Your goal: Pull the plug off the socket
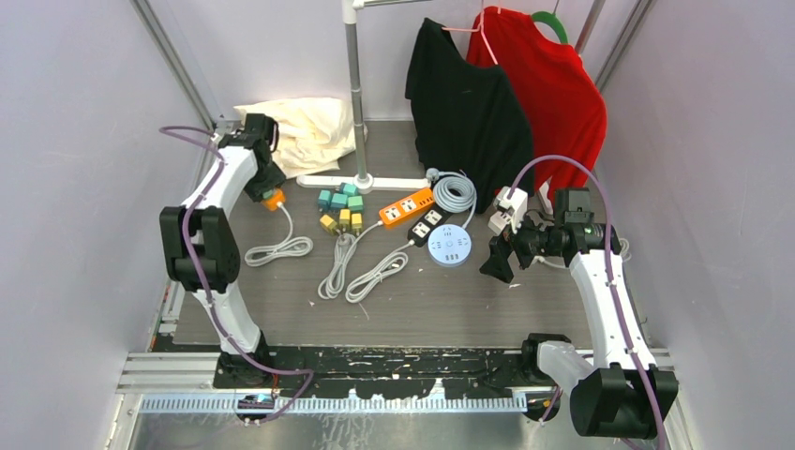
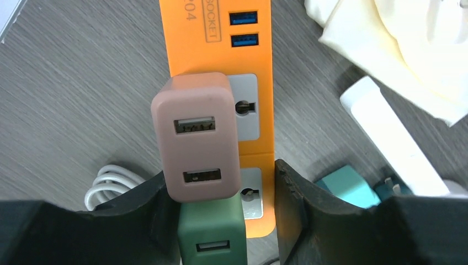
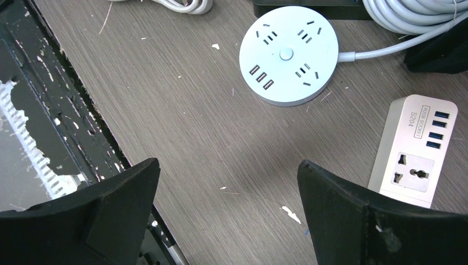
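My left gripper is going to put the orange socket strip down on the bare table point(image 1: 448, 298) in front of the round socket.
An orange socket strip point(image 2: 221, 49) hangs above the table in my left gripper, small at the left in the top view point(image 1: 274, 199). A pink plug point(image 2: 196, 138) and a green plug point(image 2: 212, 232) with USB ports sit in its sockets, the pink one overlapping the green one's top. My left gripper point(image 2: 221, 171) straddles the strip's near end. Its left finger point(image 2: 149, 204) lies against the plugs' side. The strip shows between the green plug and the right finger point(image 2: 298, 204). My right gripper point(image 3: 229, 165) hangs wide open over bare table, holding nothing.
A coiled white cable point(image 1: 278, 248) lies beside the strip. Coloured cubes point(image 1: 340, 208), a second orange strip point(image 1: 406, 208), a black strip point(image 1: 429, 226), a round socket point(image 3: 288, 52) and a white strip point(image 3: 416, 152) lie mid-table. A cream cloth point(image 1: 300, 131), a rack pole and hanging shirts stand behind.
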Controlling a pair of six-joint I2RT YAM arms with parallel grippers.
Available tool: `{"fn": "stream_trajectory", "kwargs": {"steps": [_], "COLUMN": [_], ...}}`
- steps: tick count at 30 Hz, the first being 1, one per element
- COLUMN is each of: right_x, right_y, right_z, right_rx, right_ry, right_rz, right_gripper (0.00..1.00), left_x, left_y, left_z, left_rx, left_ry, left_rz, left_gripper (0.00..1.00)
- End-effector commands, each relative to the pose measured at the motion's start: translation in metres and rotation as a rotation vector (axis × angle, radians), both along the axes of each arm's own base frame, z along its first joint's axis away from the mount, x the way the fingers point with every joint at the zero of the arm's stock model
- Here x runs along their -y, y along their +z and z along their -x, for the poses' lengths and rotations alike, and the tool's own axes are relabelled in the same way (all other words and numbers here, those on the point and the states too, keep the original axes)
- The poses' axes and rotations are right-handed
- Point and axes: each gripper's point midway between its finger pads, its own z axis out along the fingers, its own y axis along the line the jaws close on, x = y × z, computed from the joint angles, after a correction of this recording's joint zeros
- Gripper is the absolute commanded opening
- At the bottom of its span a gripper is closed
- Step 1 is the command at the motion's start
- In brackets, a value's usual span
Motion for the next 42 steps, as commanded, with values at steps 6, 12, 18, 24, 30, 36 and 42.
{"fn": "stream_trajectory", "kwargs": {"steps": [6, 12, 18, 24, 30, 36, 42], "right_x": [-0.004, -0.004, -0.005, -0.005, -0.006, -0.008, -0.009], "right_y": [0.006, 0.005, 0.004, 0.004, 0.005, 0.007, 0.008], "right_z": [0.0, 0.001, 0.001, 0.001, 0.002, 0.002, 0.002], "right_rx": [0.032, 0.033, 0.032, 0.034, 0.037, 0.038, 0.043], "right_ry": [0.03, 0.034, 0.04, 0.044, 0.049, 0.054, 0.059], "right_rz": [-0.009, -0.008, -0.009, -0.008, -0.013, -0.024, -0.028], "right_gripper": [1.0, 1.0, 1.0, 1.0, 1.0, 1.0, 1.0], "left_x": [0.028, 0.072, 0.095, 0.14, 0.176, 0.192, 0.224], "left_y": [0.065, 0.078, 0.108, 0.125, 0.129, 0.13, 0.135], "left_z": [0.01, 0.038, 0.076, 0.11, 0.145, 0.179, 0.208], "left_rx": [0.262, 0.461, 0.648, 0.731, 0.703, 0.668, 0.673], "left_ry": [-0.268, -0.526, -0.712, -0.931, -1.102, -1.225, -1.433], "left_rz": [-0.1, -0.029, 0.009, 0.122, 0.101, 0.071, 0.048], "left_gripper": [0.0, 0.0, 0.0, 0.0, 0.0, 0.0, 0.0]}}
